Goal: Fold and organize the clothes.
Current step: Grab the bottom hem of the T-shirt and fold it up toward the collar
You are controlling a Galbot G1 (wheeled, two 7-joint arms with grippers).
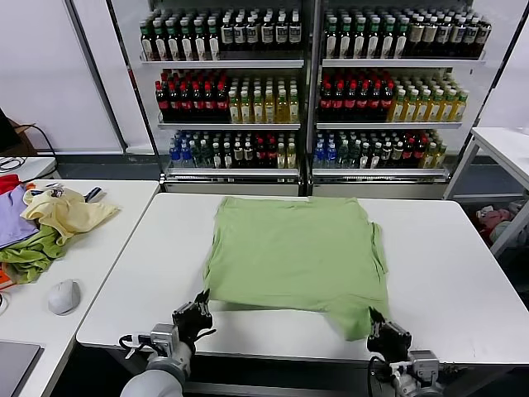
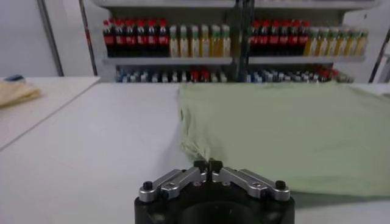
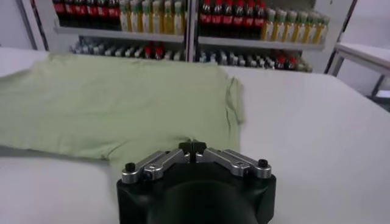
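The hem, now low at the table's front edge, will be released by my right gripper on the far part of the light green shirt, just inside its side flap [image 1: 355, 234] [image 3: 210, 86].
The light green shirt [image 1: 293, 252] lies spread flat on the white table [image 1: 463, 273], its plain side up; no collar or printed patch shows. My left gripper [image 1: 198, 308] is at the shirt's near left corner, shut on the cloth there [image 2: 208, 164]. My right gripper [image 1: 378, 324] is at the near right corner, shut on the hem [image 3: 192, 146]. Both are raised above the table near its front edge, lifting the cloth. The shirt also shows in the left wrist view [image 2: 286, 128] and the right wrist view [image 3: 116, 103].
A side table on the left holds a pale yellow garment [image 1: 66, 211], a purple cloth [image 1: 12, 219], a darker green cloth [image 1: 29, 256] and a grey mouse [image 1: 64, 296]. Shelves of bottles [image 1: 306, 83] stand behind. Another white table [image 1: 504, 145] is at the right.
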